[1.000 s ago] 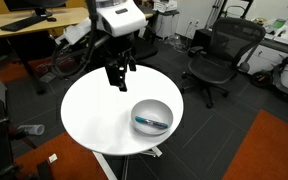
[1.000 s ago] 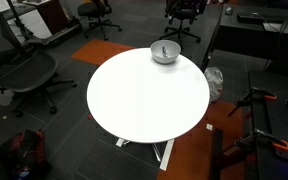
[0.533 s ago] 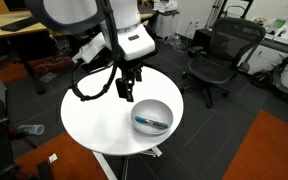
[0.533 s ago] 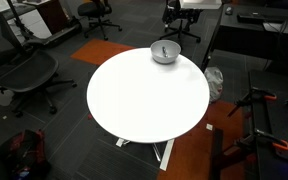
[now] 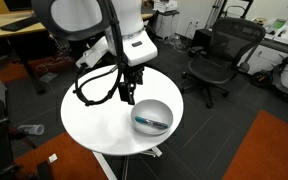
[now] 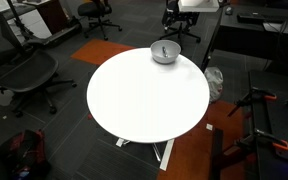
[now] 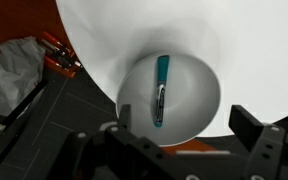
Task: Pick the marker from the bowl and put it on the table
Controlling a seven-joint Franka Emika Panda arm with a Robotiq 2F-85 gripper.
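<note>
I will close my gripper on the dark body of the marker (image 5: 156, 123) (image 7: 160, 103) in the bowl, just past the marker's teal end.
The pale bowl (image 5: 152, 115) sits near the edge of the round white table (image 5: 94, 120). The teal-blue marker (image 5: 152, 123) lies inside it. In an exterior view my gripper (image 5: 126, 88) hangs open and empty, well above the table and the bowl. In the wrist view the bowl (image 7: 194, 95) lies below and between my open fingers (image 7: 252, 125), with the marker (image 7: 161, 88) lying lengthwise in it. The bowl (image 6: 164, 52) shows at the table's far edge (image 6: 149, 100) in an exterior view; the gripper is out of that frame.
A black office chair (image 5: 219, 55) stands beyond the table and a wooden desk (image 5: 24, 30) at the back. Orange carpet (image 5: 264, 150) lies on the floor. More chairs (image 6: 19, 70) surround the table. A crumpled plastic bag (image 7: 9, 75) lies on the floor.
The arm has swung in over the table and the gripper has come lower and closer to the bowl. Bowl and marker have not moved.
</note>
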